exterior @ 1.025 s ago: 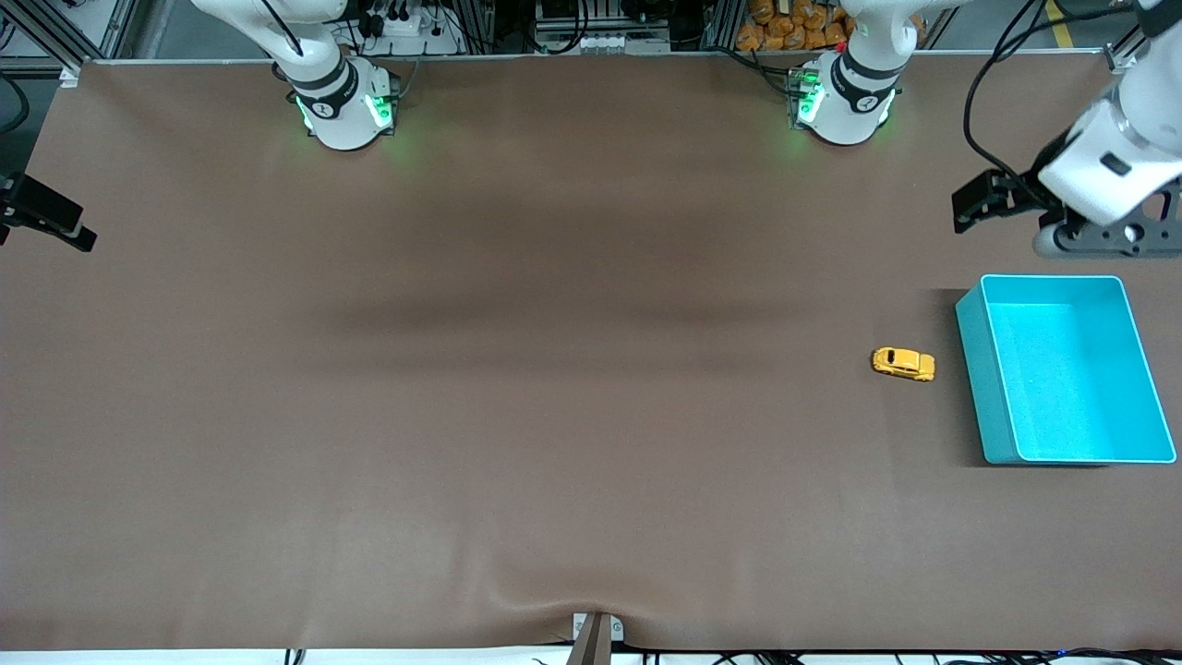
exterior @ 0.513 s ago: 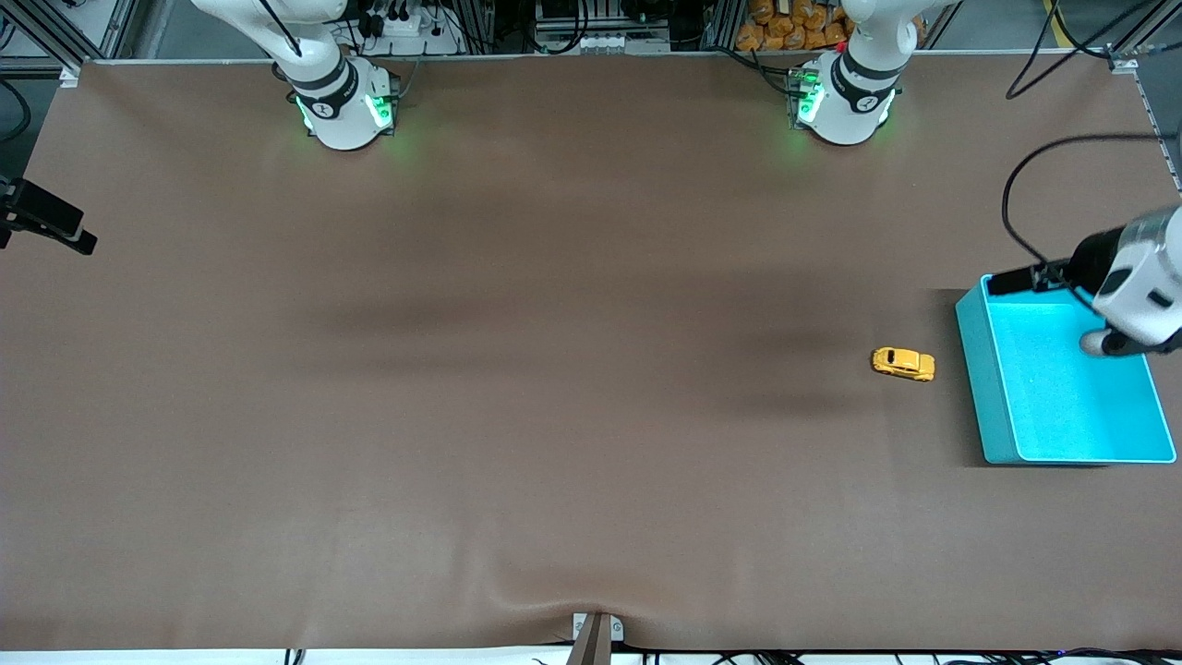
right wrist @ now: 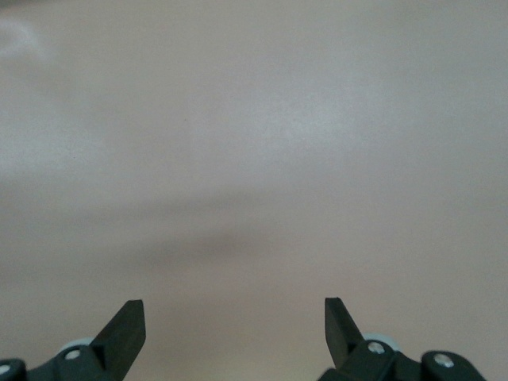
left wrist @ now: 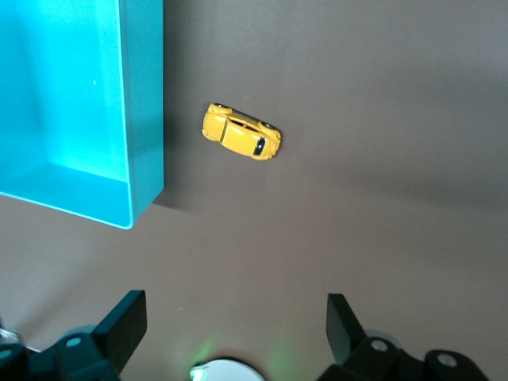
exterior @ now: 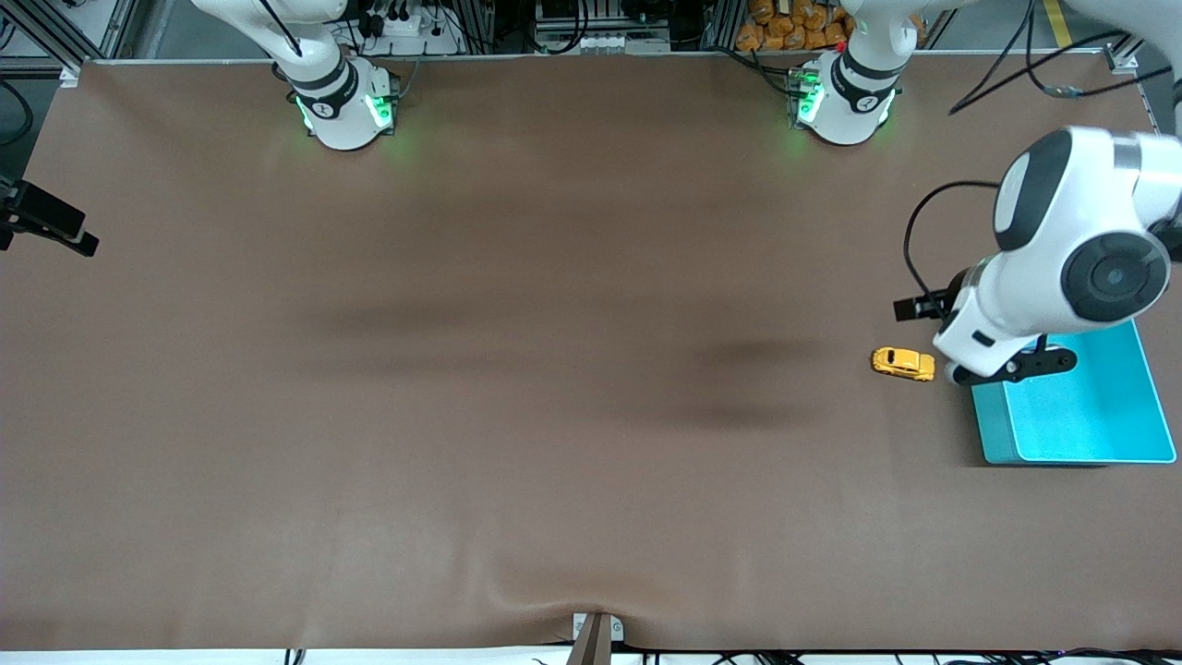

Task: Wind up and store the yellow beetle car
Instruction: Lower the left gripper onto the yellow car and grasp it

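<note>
The robot's left gripper needs to next move to the yellow beetle car and close on the long sides of the car (exterior: 906, 366) (left wrist: 241, 134), next to the car's roof.
The yellow beetle car (exterior: 903, 363) stands on its wheels on the brown table, beside the turquoise bin (exterior: 1071, 456) toward the left arm's end. It also shows in the left wrist view (left wrist: 241, 132) next to the bin's wall (left wrist: 148, 119). My left gripper (left wrist: 236, 305) is open and empty, up in the air, with the car ahead of its fingertips. The left arm's wrist (exterior: 1007, 314) hangs over the bin's edge next to the car and hides part of the bin. My right gripper (right wrist: 234, 309) is open and empty over bare table at the right arm's end (exterior: 46, 222).
The bin looks empty in the part that shows. The brown mat (exterior: 554, 369) covers the whole table. A small metal clamp (exterior: 596, 633) sits at the table's edge nearest the front camera. Both arm bases stand along the table's edge farthest from the front camera.
The left arm has come down and now hangs over the bin's edge beside the car. The car, the bin and the right gripper have not moved.
</note>
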`<action>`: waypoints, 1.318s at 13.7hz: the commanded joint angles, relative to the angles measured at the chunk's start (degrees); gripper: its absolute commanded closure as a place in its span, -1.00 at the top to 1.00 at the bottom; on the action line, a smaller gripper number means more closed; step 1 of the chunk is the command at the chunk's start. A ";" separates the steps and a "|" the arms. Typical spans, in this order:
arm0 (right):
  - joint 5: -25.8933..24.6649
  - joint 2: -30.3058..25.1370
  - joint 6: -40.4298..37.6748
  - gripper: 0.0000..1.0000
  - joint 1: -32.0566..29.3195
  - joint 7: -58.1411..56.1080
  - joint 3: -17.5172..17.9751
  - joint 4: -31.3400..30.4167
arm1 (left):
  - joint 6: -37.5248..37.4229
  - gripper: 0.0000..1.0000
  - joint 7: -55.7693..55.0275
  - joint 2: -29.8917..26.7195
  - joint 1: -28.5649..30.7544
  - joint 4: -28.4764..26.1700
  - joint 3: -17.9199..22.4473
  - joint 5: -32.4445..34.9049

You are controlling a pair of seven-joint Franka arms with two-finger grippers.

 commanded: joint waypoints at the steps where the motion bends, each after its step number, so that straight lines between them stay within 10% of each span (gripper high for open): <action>1: -0.96 -0.98 0.65 1.00 -0.41 -0.23 0.15 -1.09 | 8.01 1.00 -6.56 -0.11 1.31 -6.65 -0.32 0.44; 12: -1.58 -0.89 0.57 1.00 -0.93 -0.23 0.06 -1.18 | 47.81 1.00 -30.47 -1.26 10.09 -31.96 -0.41 0.09; 18: -1.58 -0.89 0.56 1.00 -1.11 0.03 0.06 -1.09 | 58.66 1.00 -40.59 0.58 14.05 -36.55 -0.41 0.00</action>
